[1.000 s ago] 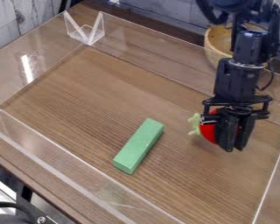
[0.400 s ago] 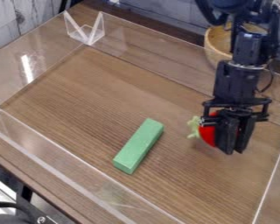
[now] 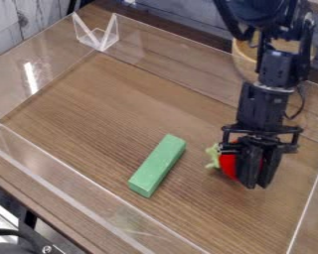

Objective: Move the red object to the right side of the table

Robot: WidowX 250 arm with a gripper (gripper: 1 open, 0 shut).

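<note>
Next, I let go of the red object on the bare wood-grain table [image 3: 238, 189], level with the green block's near end.
The red object [image 3: 229, 159], a small glossy red toy fruit with a pale leafy cap, sits low at the right side of the wood-grain table [image 3: 108, 119]. My gripper [image 3: 249, 171] comes down on it from above, its black fingers shut around the fruit. The fingers hide most of its right half. Whether the fruit rests on the tabletop or hangs just above it I cannot tell.
A green rectangular block [image 3: 158, 165] lies on the table to the left of the fruit. A round wooden bowl [image 3: 244, 47] stands behind the arm at the back right. Low clear acrylic walls [image 3: 69, 198] border the table, with a clear stand [image 3: 95, 35] at the back left.
The gripper, still shut on the red object, has moved a little toward the front of the table and down, carrying the fruit with it. The green block has not moved.
</note>
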